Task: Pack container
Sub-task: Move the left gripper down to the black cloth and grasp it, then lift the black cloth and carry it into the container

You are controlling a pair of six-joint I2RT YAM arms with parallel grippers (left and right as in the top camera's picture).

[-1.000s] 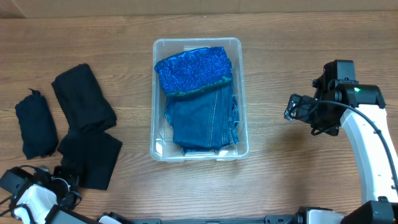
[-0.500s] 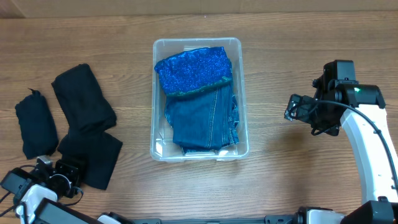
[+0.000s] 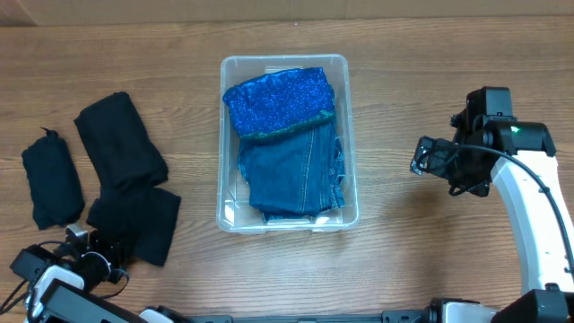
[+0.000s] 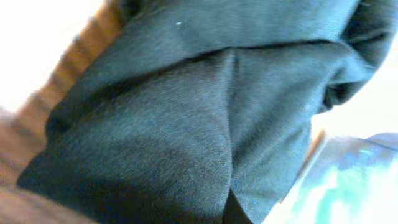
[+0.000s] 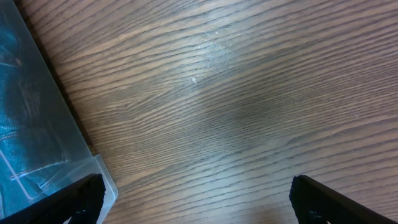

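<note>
Next, my left gripper lets go of the flat black cloth, so that it lies on the folded jeans in the clear container (image 3: 264, 177).
The clear container (image 3: 224, 135) stands mid-table, holding a sparkly blue cloth (image 3: 280, 103) on top of folded jeans (image 3: 291, 175). Three black cloths lie to its left: a small one (image 3: 52, 179), a rolled one (image 3: 119, 139) and a flat one (image 3: 139, 220). My left gripper (image 3: 108, 251) is shut on the near-left edge of the flat black cloth (image 4: 186, 112), which fills the left wrist view and hides the fingers. My right gripper (image 3: 421, 157) hangs open over bare wood right of the container (image 5: 37, 124), its fingers (image 5: 84, 196) wide apart with nothing between them.
The wooden table (image 3: 421, 72) runs out to the right and front of the container. The right arm's white link (image 3: 538, 224) crosses the right side of the table. The container's corner lies just left of my right gripper (image 5: 199, 199).
The left gripper moved in onto the flat black cloth and shut on its edge. The cloth shifted slightly to the right. The right arm stayed still.
</note>
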